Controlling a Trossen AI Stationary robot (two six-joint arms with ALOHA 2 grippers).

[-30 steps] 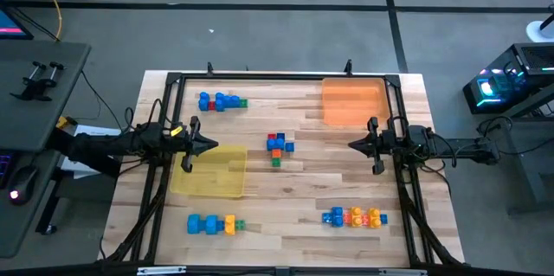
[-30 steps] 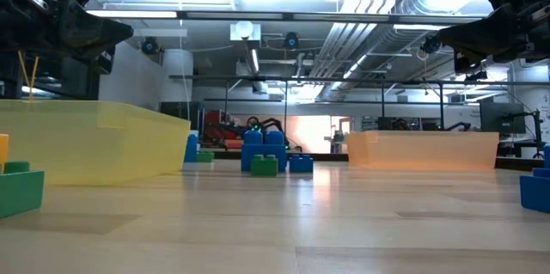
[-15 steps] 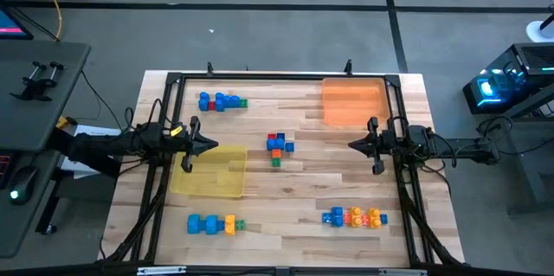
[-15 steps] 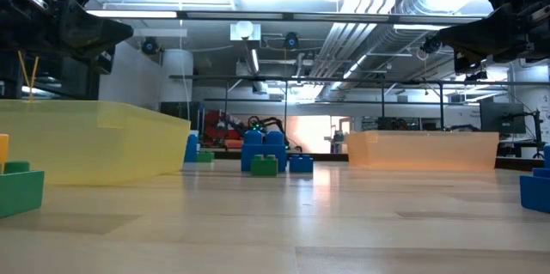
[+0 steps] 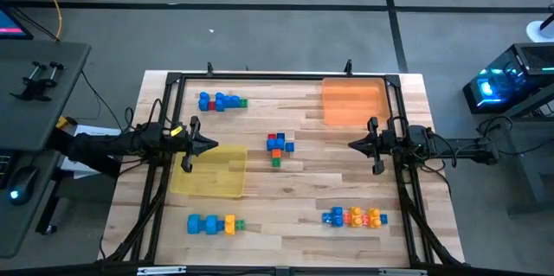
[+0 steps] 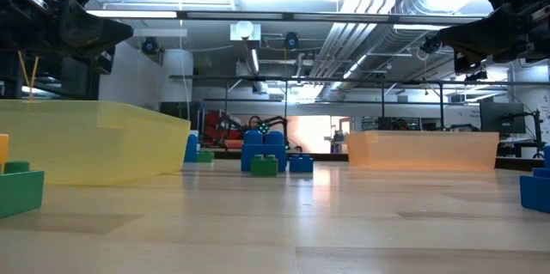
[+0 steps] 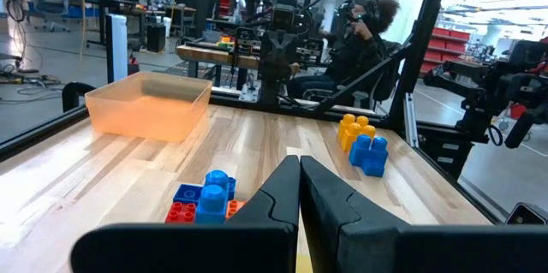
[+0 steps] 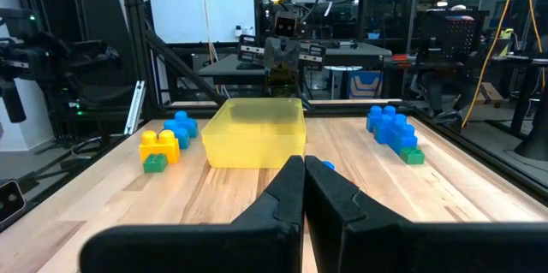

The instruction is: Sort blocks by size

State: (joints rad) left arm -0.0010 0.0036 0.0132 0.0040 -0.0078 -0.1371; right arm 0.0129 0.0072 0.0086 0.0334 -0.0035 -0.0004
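I should close my right gripper on the sides of the big blue block (image 5: pixel 338 216) beside the orange block, in the near row with yellow blocks.
Four groups of blocks lie on the wooden table: blue, red and green ones at the far left (image 5: pixel 222 101), a blue, red, orange and green cluster in the middle (image 5: pixel 279 146), blue, yellow and green ones at the near left (image 5: pixel 210 223), and blue, orange and yellow ones at the near right (image 5: pixel 354 217). My left gripper (image 5: pixel 215 145) is shut, pointing level above the yellow tray's far corner. My right gripper (image 5: pixel 351 145) is shut, pointing level toward the middle cluster from the right. Neither touches a block.
A translucent yellow tray (image 5: pixel 209 172) sits at the left, an orange tray (image 5: pixel 353 102) at the far right. A black frame (image 5: pixel 286 76) runs round the table. In the left wrist view a person (image 7: pixel 364 29) sits beyond the table.
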